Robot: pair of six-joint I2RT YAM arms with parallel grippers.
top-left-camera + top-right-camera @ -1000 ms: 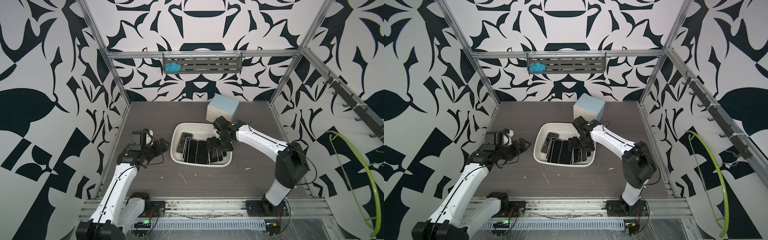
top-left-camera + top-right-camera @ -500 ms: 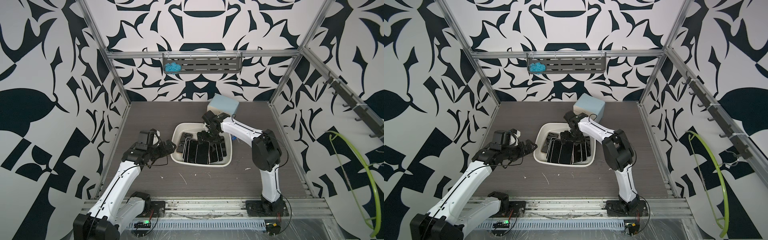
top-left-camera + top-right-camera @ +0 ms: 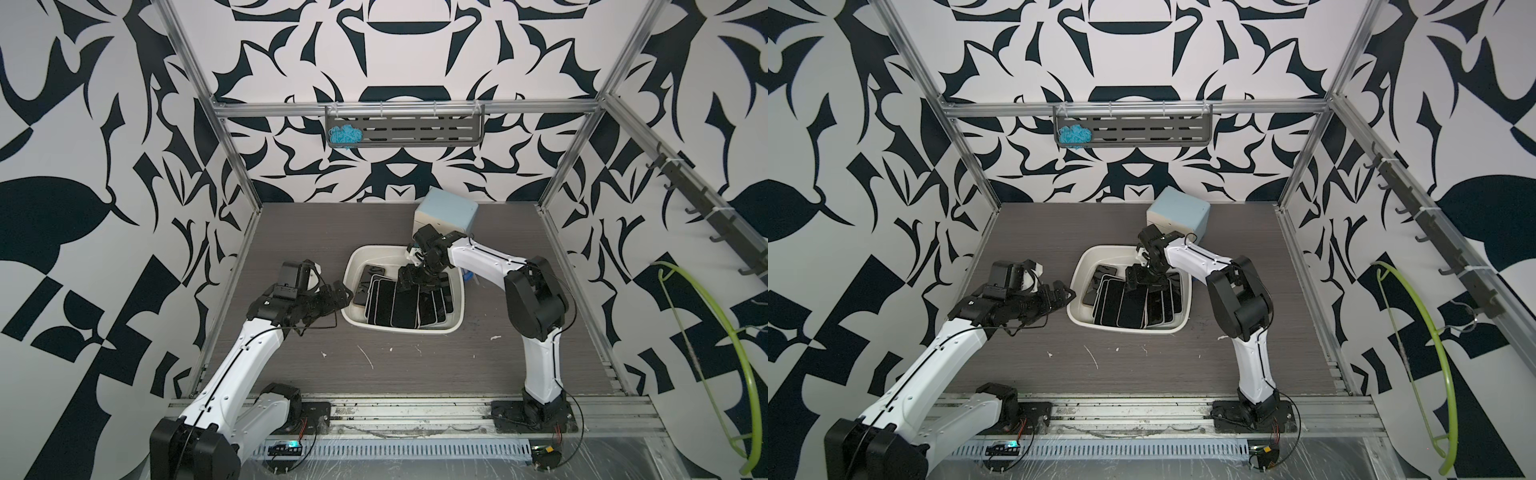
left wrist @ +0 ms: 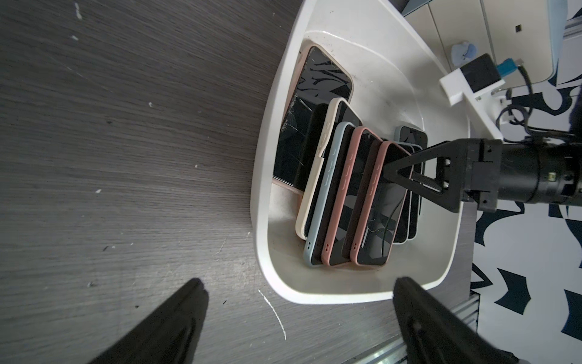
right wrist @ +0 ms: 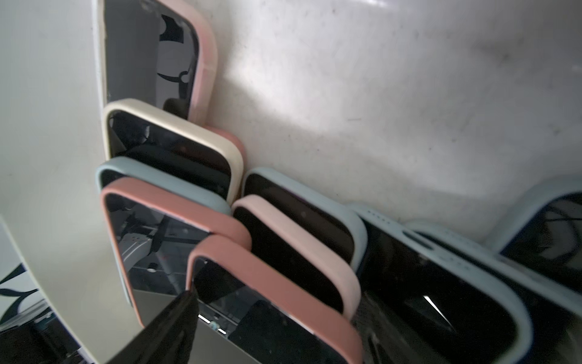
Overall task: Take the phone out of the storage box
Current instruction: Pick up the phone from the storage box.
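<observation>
Next, my right gripper opens, turns square and takes the phone's long edges (image 4: 367, 206), because the salmon phone's top end lies crooked to its fingers.
The storage box (image 3: 348, 274) (image 3: 1129, 329), an off-white tub, sits mid-table with several phones (image 3: 399, 305) leaning in a row inside it. My right gripper (image 3: 417, 286) (image 3: 1144, 280) (image 4: 387, 170) reaches down into the box. Its fingers stand either side of the top end of a phone in a salmon case (image 5: 283, 299) (image 4: 378, 220), close to its edges; contact is not visible. My left gripper (image 3: 338, 297) (image 3: 1065, 297) (image 4: 299, 283) is open and empty at the box's left rim (image 4: 261, 157), one finger over the table, the other by the rim.
A small cream cabinet with a pale blue top (image 3: 446, 212) (image 3: 1179, 212) stands just behind the box, close to the right arm's wrist. White scraps (image 3: 365, 357) lie on the dark table in front of the box. Metal frame posts border the table.
The right gripper has swung from the box's right side to its middle and lowered onto the phones, the elbow folding in. The left gripper has advanced to the box's left rim.
</observation>
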